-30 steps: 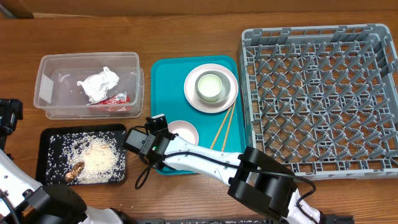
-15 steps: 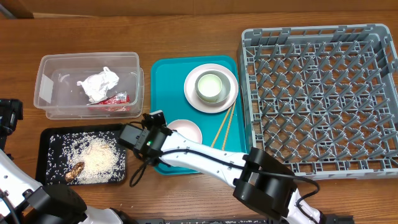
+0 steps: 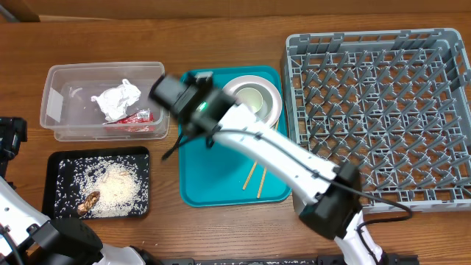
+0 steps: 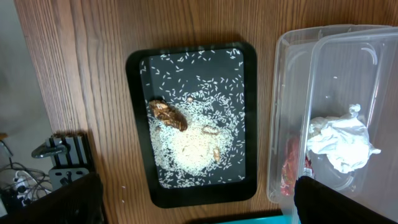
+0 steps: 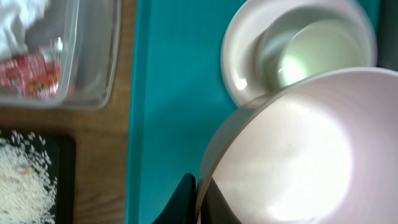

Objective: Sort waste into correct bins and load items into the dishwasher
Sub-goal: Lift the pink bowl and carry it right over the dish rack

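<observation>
My right gripper needs to let go of the white bowl in the grey dish rack's far half (image 3: 355, 79), toward the teal tray. The bowl is now held over the teal tray.
My right gripper (image 5: 200, 194) is shut on the rim of the white bowl (image 5: 298, 143), held up over the teal tray (image 3: 202, 173). It is a blur in the overhead view. Behind the bowl, the cup (image 3: 250, 99) sits on the plate (image 3: 274, 110). Two chopsticks (image 3: 251, 176) lie on the tray, partly under the arm. The napkin (image 3: 116, 99) and red wrapper (image 3: 137, 116) lie in the clear tub (image 3: 55, 110). Rice and scraps (image 3: 112, 184) fill the black tray (image 3: 51, 184). My left gripper (image 4: 199, 208) hangs open above them, holding nothing.
The grey dish rack (image 3: 375, 110) fills the right side of the table and holds nothing. My right arm (image 3: 280, 158) stretches diagonally over the teal tray. The left arm (image 3: 9, 140) sits at the table's left edge.
My right gripper closed on the bowl's rim at the tray's front left and lifted it toward the back, near the plate. The chopsticks' front ends now lie uncovered near the tray's front. The left gripper stayed still.
</observation>
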Available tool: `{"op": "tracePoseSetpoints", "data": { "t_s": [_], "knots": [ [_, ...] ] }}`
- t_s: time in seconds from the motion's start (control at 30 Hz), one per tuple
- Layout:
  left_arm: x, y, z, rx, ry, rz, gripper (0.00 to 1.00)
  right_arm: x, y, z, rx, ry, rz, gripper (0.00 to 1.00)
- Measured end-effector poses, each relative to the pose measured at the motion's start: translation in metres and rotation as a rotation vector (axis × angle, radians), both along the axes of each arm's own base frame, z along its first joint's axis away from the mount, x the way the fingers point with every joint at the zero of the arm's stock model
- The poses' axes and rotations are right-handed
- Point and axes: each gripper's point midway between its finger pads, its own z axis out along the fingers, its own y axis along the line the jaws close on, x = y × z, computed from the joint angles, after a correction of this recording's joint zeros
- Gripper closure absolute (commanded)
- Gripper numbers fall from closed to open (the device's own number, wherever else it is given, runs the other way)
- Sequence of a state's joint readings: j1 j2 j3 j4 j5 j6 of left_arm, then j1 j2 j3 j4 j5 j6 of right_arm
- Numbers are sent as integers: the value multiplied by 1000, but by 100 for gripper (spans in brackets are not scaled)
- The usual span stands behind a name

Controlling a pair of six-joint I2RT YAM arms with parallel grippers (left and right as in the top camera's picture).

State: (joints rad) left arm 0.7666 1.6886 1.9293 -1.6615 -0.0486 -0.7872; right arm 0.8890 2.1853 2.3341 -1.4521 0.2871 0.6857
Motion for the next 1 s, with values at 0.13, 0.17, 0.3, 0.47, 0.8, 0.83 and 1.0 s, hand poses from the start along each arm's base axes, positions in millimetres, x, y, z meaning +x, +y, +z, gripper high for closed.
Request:
{"op": "tracePoseSetpoints", "data": {
  "t_s": [0.13, 0.17, 0.3, 0.47, 0.8, 0.83, 1.0],
  "knots": [
    [0, 0, 0, 0, 0, 0, 0, 50, -40, 39, 113, -31, -40, 96],
    [0, 0, 0, 1, 0, 0, 0, 60, -51, 46, 140, -31, -50, 96],
    [0, 0, 0, 0, 0, 0, 0, 107, -124, 65, 271, -13, -102, 96],
    [0, 0, 0, 1, 0, 0, 0, 152, -226, 83, 493, -33, -122, 96],
    [0, 0, 0, 1, 0, 0, 0, 161, -332, 125, 880, -161, -5, 96],
    [0, 0, 0, 1, 0, 0, 0, 160, -333, 126, 912, -159, 12, 96],
    [0, 0, 0, 1, 0, 0, 0, 161, -329, 110, 1032, -105, 55, 96]
  ]
}}
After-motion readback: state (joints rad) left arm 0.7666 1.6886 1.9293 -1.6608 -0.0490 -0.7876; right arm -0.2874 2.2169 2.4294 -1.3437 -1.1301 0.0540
